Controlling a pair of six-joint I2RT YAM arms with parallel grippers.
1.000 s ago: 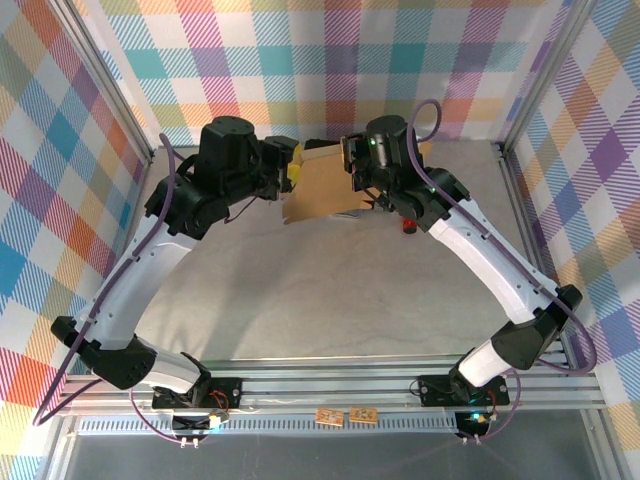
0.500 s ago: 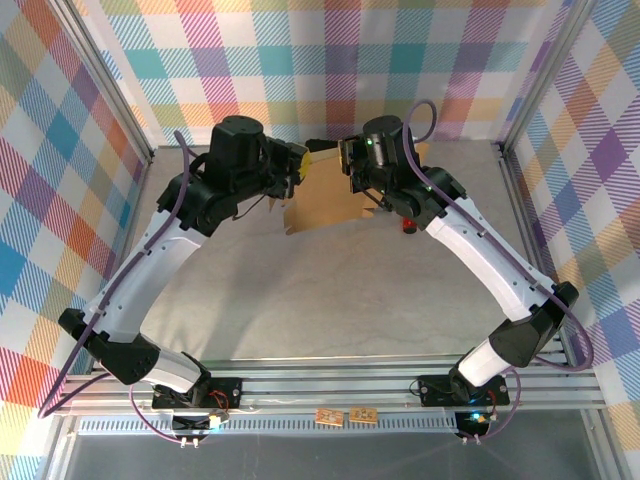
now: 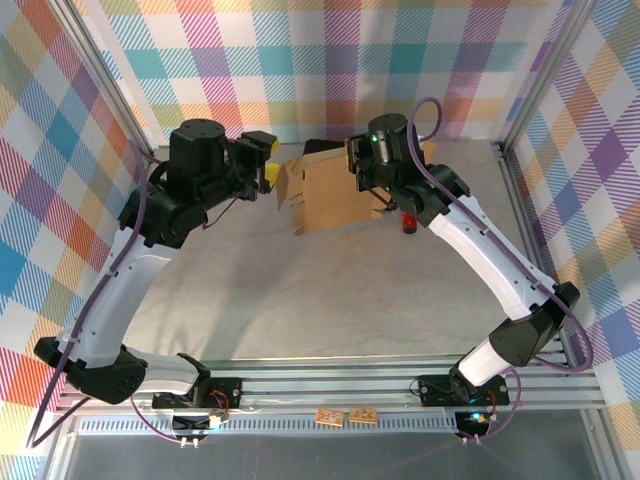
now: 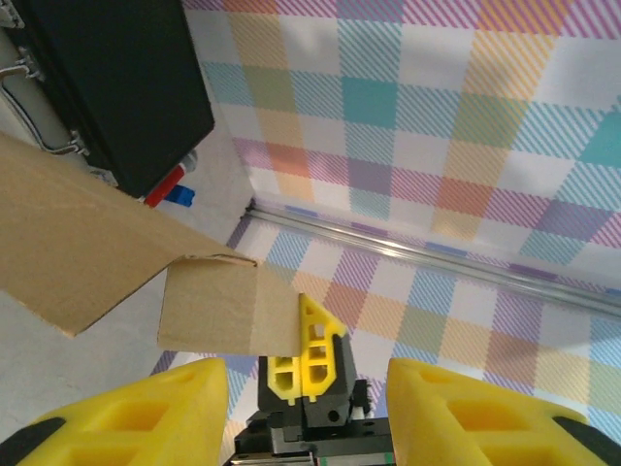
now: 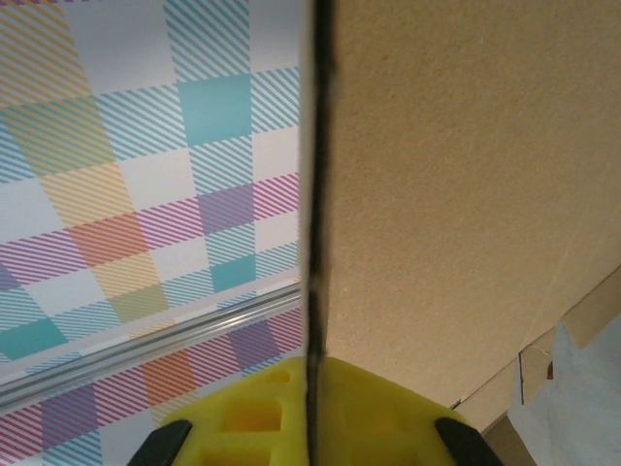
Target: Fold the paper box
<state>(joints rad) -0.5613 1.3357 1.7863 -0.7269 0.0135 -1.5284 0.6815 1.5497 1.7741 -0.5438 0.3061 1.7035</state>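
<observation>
The robot's right gripper has the paper box hanging by one end of its upper edge, so next the left gripper grabs the upper edge's loose end [image 3: 290, 168] before lowering the box.
The paper box [image 3: 335, 195] is a brown cardboard sheet held up off the table, with a small flap bent at its left edge. My right gripper [image 3: 352, 165] is shut on the box's upper edge. In the right wrist view the cardboard [image 5: 466, 175] runs edge-on between the closed yellow fingers [image 5: 243, 427]. My left gripper [image 3: 268, 172] stands open a little to the left of the box, touching nothing. In the left wrist view its wide-apart fingers [image 4: 146, 413] frame the flap [image 4: 209, 306] and the right gripper [image 4: 309, 354] pinching it.
A black case-like object [image 4: 107, 87] with metal clasps sits beyond the cardboard. A small red item [image 3: 407, 222] lies on the table under the right arm. Plaid walls and aluminium rails [image 3: 520, 190] close in the grey table [image 3: 300, 290].
My left gripper has pulled back to the left, away from the box's left flap that it was against. The box stays in the right gripper and has tilted slightly.
</observation>
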